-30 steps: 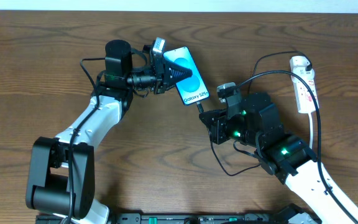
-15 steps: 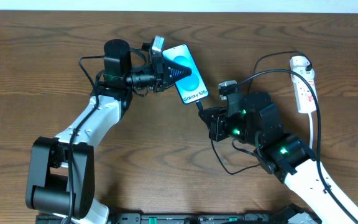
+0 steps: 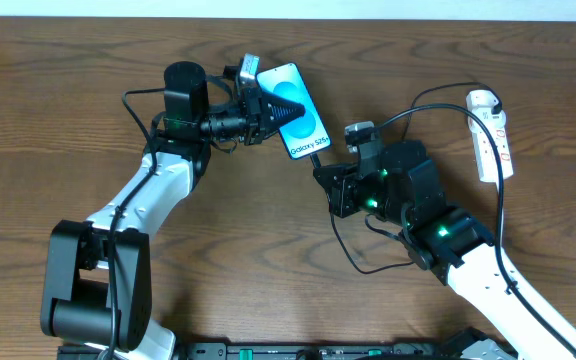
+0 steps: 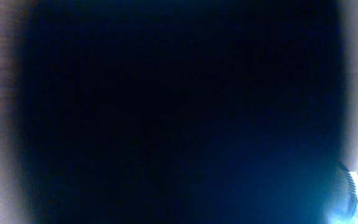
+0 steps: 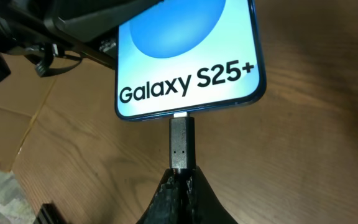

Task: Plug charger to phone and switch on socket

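The plug's silver end still shows below the phone, so my right gripper should open, grip the plug's cable end (image 5: 182, 163) afresh and push deeper.
The phone (image 3: 298, 112) is held tilted above the wood table, its cyan screen reading "Galaxy S25+" (image 5: 185, 81). My left gripper (image 3: 273, 112) is shut on the phone's upper part. Its wrist view is dark blue and shows nothing clear. My right gripper (image 5: 180, 180) is shut on the charger plug (image 5: 181, 144). The plug's tip touches the port at the phone's bottom edge. The black charger cable (image 3: 438, 115) runs from my right arm to the white socket strip (image 3: 490, 135) at the far right.
A loop of black cable (image 3: 368, 265) lies on the table under my right arm. The socket strip's cord curves along the right side.
My left gripper and the phone have shifted up and a little left. My right gripper followed up-left with the plug, which now meets the phone's bottom edge.
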`<state>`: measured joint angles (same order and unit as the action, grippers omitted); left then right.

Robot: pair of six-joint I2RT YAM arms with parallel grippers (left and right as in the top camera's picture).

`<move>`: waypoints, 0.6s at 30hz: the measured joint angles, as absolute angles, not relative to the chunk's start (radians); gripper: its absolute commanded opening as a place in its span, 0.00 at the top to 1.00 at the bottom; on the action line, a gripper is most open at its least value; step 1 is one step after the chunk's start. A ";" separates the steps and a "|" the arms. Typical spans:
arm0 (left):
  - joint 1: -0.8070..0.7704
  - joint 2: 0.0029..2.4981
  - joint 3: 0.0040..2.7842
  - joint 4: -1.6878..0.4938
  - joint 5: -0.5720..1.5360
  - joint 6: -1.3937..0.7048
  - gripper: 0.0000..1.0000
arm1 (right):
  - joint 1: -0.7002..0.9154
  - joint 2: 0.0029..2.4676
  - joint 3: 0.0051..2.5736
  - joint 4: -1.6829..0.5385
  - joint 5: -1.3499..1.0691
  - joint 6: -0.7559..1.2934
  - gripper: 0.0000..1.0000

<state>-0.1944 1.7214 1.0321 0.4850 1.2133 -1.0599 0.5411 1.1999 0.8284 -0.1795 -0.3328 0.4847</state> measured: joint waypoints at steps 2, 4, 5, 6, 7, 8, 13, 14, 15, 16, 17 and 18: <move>-0.194 1.721 1.033 0.488 1.214 -1.051 0.93 | 0.541 1.200 0.825 -0.165 -0.334 0.485 0.99; -0.193 1.721 1.035 0.490 1.217 -1.042 0.92 | 0.541 1.201 0.824 -0.160 -0.334 0.485 0.99; -0.193 1.721 1.035 0.491 1.218 -1.035 0.93 | 0.541 1.202 0.824 -0.160 -0.334 0.485 0.99; -0.193 1.721 1.035 0.491 1.220 -1.029 0.93 | 0.541 1.203 0.823 -0.160 -0.334 0.485 0.99; -0.193 1.721 1.035 0.491 1.221 -1.022 0.92 | 0.541 1.203 0.823 -0.161 -0.334 0.485 0.99; -0.193 1.721 1.035 0.491 1.222 -1.016 0.93 | 0.541 1.204 0.823 -0.161 -0.335 0.485 0.99; -0.193 1.721 1.036 0.492 1.225 -0.989 0.93 | 0.541 1.204 0.822 -0.154 -0.336 0.485 0.99; -0.193 1.721 1.038 0.492 1.225 -0.987 0.93 | 0.541 1.204 0.822 -0.152 -0.336 0.485 0.99; -0.193 1.721 1.039 0.492 1.226 -0.986 0.92 | 0.541 1.204 0.822 -0.152 -0.336 0.485 0.99; -0.193 1.721 1.040 0.492 1.227 -0.982 0.93 | 0.541 1.204 0.822 -0.153 -0.336 0.484 0.99; -0.193 1.721 1.040 0.492 1.229 -0.977 0.93 | 0.541 1.204 0.822 -0.156 -0.336 0.480 0.99; -0.193 1.721 1.040 0.491 1.231 -0.971 0.93 | 0.541 1.204 0.822 -0.156 -0.336 0.478 0.99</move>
<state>-0.1932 1.7214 1.0397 0.4911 1.2312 -0.9707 0.5411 1.2041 0.8215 -0.1562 -0.3363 0.4778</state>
